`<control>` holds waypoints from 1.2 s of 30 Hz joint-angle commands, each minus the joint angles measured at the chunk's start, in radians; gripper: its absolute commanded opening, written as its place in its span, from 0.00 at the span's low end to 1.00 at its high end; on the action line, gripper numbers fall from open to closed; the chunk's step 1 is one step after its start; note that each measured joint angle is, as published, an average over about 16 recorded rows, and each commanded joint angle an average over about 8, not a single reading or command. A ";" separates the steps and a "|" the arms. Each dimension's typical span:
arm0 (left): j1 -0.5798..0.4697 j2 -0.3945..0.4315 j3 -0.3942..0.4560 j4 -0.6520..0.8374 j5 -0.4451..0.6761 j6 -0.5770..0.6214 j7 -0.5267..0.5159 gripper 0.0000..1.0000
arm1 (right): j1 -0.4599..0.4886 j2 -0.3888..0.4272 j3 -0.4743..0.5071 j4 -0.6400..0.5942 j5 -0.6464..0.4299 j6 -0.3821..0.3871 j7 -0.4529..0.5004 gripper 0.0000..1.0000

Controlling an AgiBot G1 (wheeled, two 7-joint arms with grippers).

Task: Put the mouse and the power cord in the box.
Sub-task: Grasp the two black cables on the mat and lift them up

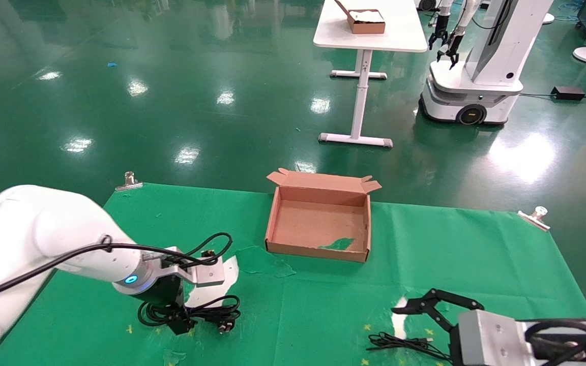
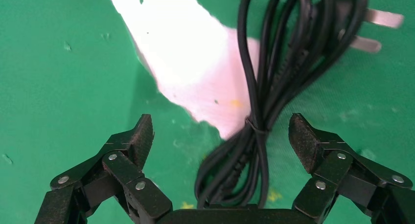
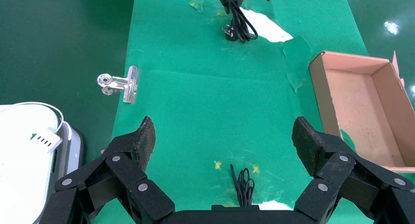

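Next, my right gripper closes on the middle of the mouse's coiled cable (image 1: 404,342) (image 3: 243,190), beside the narrow white patch in the green cloth.
The power cord (image 1: 199,311) lies bundled on the green cloth at the front left, its pronged plug (image 2: 374,31) pointing toward the front edge. My left gripper (image 1: 183,324) is down over it, open, with the cord (image 2: 262,101) lying between the pads (image 2: 143,132) and untouched by them. The brown cardboard box (image 1: 275,223) stands open in the middle, with nothing in it. My right gripper (image 1: 409,308) hovers open at the front right above a thin black cable (image 1: 400,343), seen also as a small coil (image 3: 243,184). The mouse body is hidden.
The cloth is torn, with white patches (image 1: 222,284) by the cord and a loose flap (image 1: 262,262) in front of the box. Metal clips (image 1: 129,180) (image 1: 536,216) hold the far corners. Beyond stand a white table (image 1: 369,30) and another robot (image 1: 476,76).
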 commanded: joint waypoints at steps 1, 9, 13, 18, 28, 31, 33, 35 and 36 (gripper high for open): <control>-0.004 0.018 0.007 0.032 0.015 -0.019 0.006 1.00 | -0.002 -0.001 0.000 0.000 0.002 0.002 0.002 1.00; -0.014 0.057 0.020 0.111 0.041 -0.055 0.014 1.00 | 0.022 -0.017 -0.054 0.008 -0.152 0.009 -0.032 1.00; -0.019 0.064 0.021 0.131 0.040 -0.060 0.023 1.00 | 0.044 -0.059 -0.114 0.003 -0.323 0.038 -0.025 1.00; -0.023 0.068 0.021 0.146 0.035 -0.065 0.032 1.00 | 0.083 -0.144 -0.183 -0.037 -0.516 0.080 0.022 1.00; -0.027 0.073 0.024 0.164 0.028 -0.070 0.043 1.00 | 0.193 -0.349 -0.267 -0.307 -0.706 0.135 0.027 1.00; -0.028 0.073 0.026 0.166 0.026 -0.072 0.045 1.00 | 0.225 -0.391 -0.275 -0.391 -0.723 0.153 0.002 1.00; -0.029 0.073 0.027 0.168 0.024 -0.072 0.046 1.00 | 0.245 -0.411 -0.277 -0.439 -0.726 0.161 -0.016 1.00; -0.029 0.074 0.028 0.169 0.023 -0.073 0.046 1.00 | 0.262 -0.427 -0.276 -0.480 -0.723 0.165 -0.034 1.00; -0.030 0.074 0.028 0.170 0.022 -0.073 0.047 1.00 | 0.270 -0.433 -0.275 -0.498 -0.720 0.165 -0.043 1.00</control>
